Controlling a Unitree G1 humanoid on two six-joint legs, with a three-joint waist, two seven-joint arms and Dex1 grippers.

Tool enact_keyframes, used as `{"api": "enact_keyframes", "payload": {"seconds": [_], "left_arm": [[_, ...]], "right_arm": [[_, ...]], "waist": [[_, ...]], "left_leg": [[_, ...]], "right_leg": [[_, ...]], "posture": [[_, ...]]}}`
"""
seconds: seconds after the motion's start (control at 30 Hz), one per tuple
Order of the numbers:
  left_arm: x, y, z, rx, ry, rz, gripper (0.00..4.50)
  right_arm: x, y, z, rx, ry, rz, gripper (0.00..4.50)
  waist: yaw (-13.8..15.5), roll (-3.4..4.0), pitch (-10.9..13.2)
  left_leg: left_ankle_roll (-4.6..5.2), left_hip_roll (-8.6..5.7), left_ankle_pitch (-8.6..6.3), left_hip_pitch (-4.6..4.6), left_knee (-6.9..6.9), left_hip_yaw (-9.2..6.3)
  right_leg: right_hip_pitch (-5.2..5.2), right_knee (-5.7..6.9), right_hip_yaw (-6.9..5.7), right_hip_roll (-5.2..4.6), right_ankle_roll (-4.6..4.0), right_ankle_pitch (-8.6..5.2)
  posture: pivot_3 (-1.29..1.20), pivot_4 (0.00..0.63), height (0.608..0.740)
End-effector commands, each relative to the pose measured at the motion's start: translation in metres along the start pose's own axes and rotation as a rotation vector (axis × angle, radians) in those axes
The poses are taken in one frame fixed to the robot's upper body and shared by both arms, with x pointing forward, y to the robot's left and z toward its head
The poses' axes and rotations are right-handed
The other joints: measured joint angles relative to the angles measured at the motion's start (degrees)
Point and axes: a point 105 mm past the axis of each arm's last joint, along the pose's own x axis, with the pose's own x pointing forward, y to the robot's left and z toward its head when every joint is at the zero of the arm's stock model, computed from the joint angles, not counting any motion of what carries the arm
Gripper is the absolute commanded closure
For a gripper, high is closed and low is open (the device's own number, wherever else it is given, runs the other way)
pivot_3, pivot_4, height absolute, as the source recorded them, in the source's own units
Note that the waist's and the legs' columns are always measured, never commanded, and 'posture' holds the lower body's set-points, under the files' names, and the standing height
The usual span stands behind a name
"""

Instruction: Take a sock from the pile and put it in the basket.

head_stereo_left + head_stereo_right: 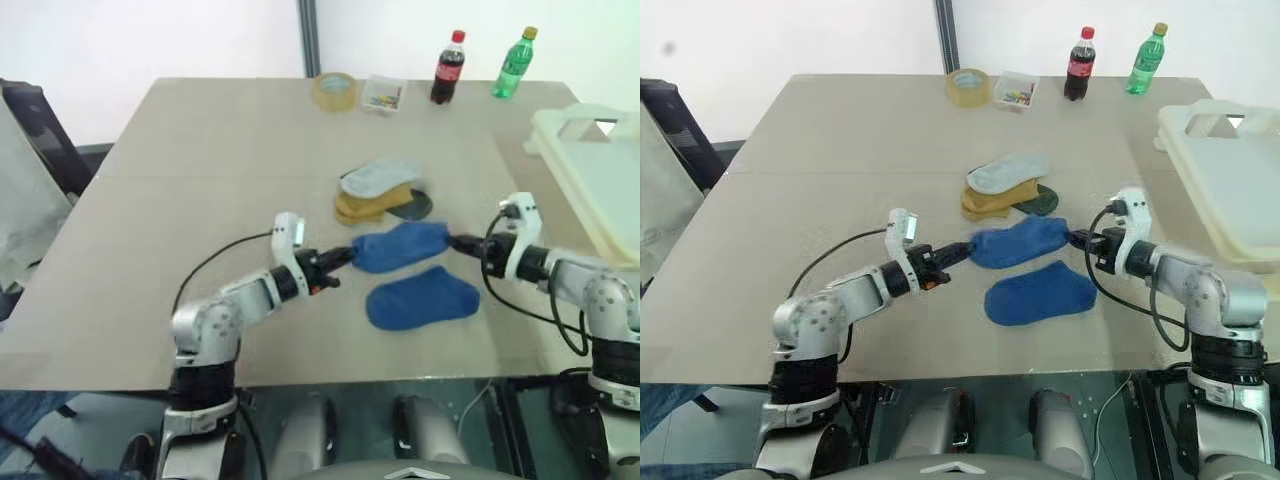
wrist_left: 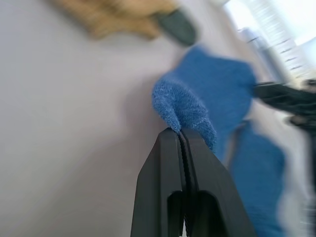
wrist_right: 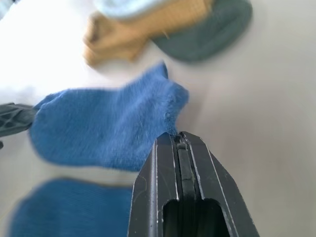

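Note:
The robot's right gripper will release the royal blue sock it holds on top of the second blue sock (image 1: pixel 423 299) (image 3: pixel 74 212) that lies flat.
A royal blue sock (image 1: pixel 400 246) hangs stretched between my two grippers, just above the table. My left gripper (image 1: pixel 345 256) is shut on its left end (image 2: pixel 178 132). My right gripper (image 1: pixel 455 241) is shut on its right edge (image 3: pixel 177 137). A second blue sock (image 1: pixel 422 297) lies flat on the table just in front of the held one. Behind them sits the pile (image 1: pixel 380 190): a pale grey-blue sock on a mustard one, with a dark green one beside it. The cream-white basket (image 1: pixel 545 135) stands at the table's right edge, beyond my right arm.
Along the table's far edge stand a roll of tape (image 1: pixel 335 90), a small clear box (image 1: pixel 383 95), a cola bottle (image 1: pixel 448 67) and a green bottle (image 1: pixel 514 63). A dark chair (image 1: pixel 35 130) stands off the table's left side.

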Motion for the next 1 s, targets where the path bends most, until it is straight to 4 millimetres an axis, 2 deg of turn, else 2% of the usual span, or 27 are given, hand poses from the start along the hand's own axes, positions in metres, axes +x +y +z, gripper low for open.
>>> {"api": "enact_keyframes", "payload": {"seconds": [0.03, 0.17, 0.37, 0.67, 1.0], "left_arm": [[-0.019, -0.022, 0.01, 0.03, -0.052, -0.064, 4.48], [-0.03, -0.035, 0.008, -0.006, -0.074, -0.099, 4.48], [-0.029, -0.041, -0.024, -0.016, 0.055, -0.074, 4.48], [-0.023, -0.045, -0.041, -0.045, 0.117, -0.095, 4.48], [-0.026, -0.041, -0.051, -0.049, 0.142, -0.061, 4.48]], "right_arm": [[-0.024, 0.016, 0.009, -0.021, -0.04, 0.014, 4.5], [-0.045, 0.022, 0.0, 0.017, -0.023, -0.009, 4.5], [-0.067, 0.021, -0.015, 0.044, 0.034, -0.064, 4.5], [-0.081, 0.014, -0.027, 0.077, 0.086, -0.138, 4.5], [-0.083, 0.012, -0.043, 0.12, 0.129, -0.16, 4.5]], "waist": [[0.1, 0.0, 0.0], [0.2, -0.01, 0.0], [0.1, -0.02, 0.0], [0.1, -0.02, 0.0], [0.1, -0.02, 0.0]], "left_leg": [[0.0, -0.01, 0.0, 0.01, -0.01, 0.0], [0.01, 0.01, 0.0, -0.08, 0.0, -0.06], [0.02, -0.07, 0.0, 0.2, 0.04, -0.02], [0.01, -0.08, -0.01, 0.19, 0.01, -0.02], [0.02, -0.05, -0.01, 0.19, 0.01, -0.03]], "right_leg": [[0.01, 0.0, 0.0, 0.0, 0.0, 0.0], [0.01, -0.05, -0.06, -0.08, -0.04, -0.03], [0.22, -0.02, -0.02, -0.09, -0.2, -0.13], [0.21, -0.04, -0.02, -0.06, -0.22, -0.14], [0.21, -0.05, -0.01, -0.07, -0.22, -0.15]], "posture": [[0.0, 0.15, 0.74], [0.0, 0.15, 0.74], [0.0, 0.15, 0.74], [0.0, 0.15, 0.74], [0.0, 0.15, 0.74]]}}
